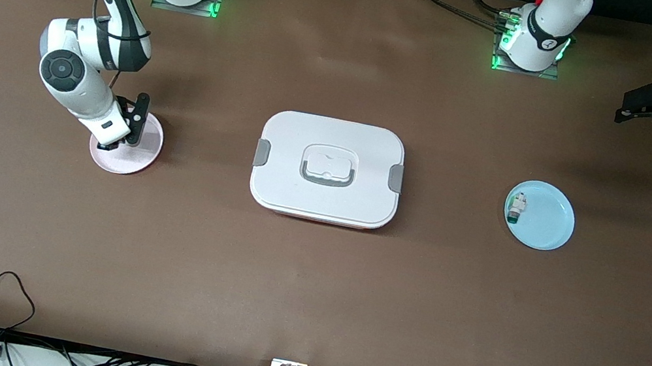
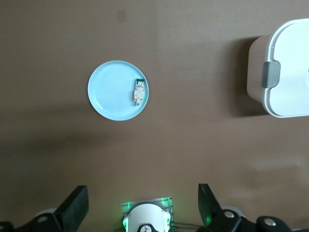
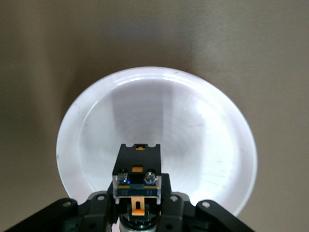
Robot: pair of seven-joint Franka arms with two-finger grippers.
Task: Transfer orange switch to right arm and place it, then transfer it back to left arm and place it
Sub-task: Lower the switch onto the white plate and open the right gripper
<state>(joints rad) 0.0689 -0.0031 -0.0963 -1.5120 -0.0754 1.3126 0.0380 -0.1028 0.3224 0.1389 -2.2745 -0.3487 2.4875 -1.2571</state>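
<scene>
Next, I set the orange switch down with my right gripper on the pale pink plate, just off its middle (image 1: 137,134) (image 3: 127,156) toward the rim nearer my base.
In the right wrist view the orange switch (image 3: 137,166), black with orange marks, sits clamped between the fingers of my right gripper (image 3: 137,208), which is shut on it. That gripper (image 1: 109,143) is low over a pale pink plate (image 1: 139,157) at the right arm's end of the table. Whether the switch touches the plate (image 3: 207,130) I cannot tell. The white lidded box (image 1: 328,169) stands at the table's middle. My left gripper (image 1: 637,102) hangs open and empty high over the left arm's end of the table, its fingers (image 2: 72,209) spread wide.
A light blue plate (image 1: 548,221) lies between the box and the left arm's end, and holds a small white component with a green end (image 1: 516,208). From the left wrist the blue plate (image 2: 111,92), that component (image 2: 139,92) and a corner of the box (image 2: 285,72) show. Cables run along the front edge.
</scene>
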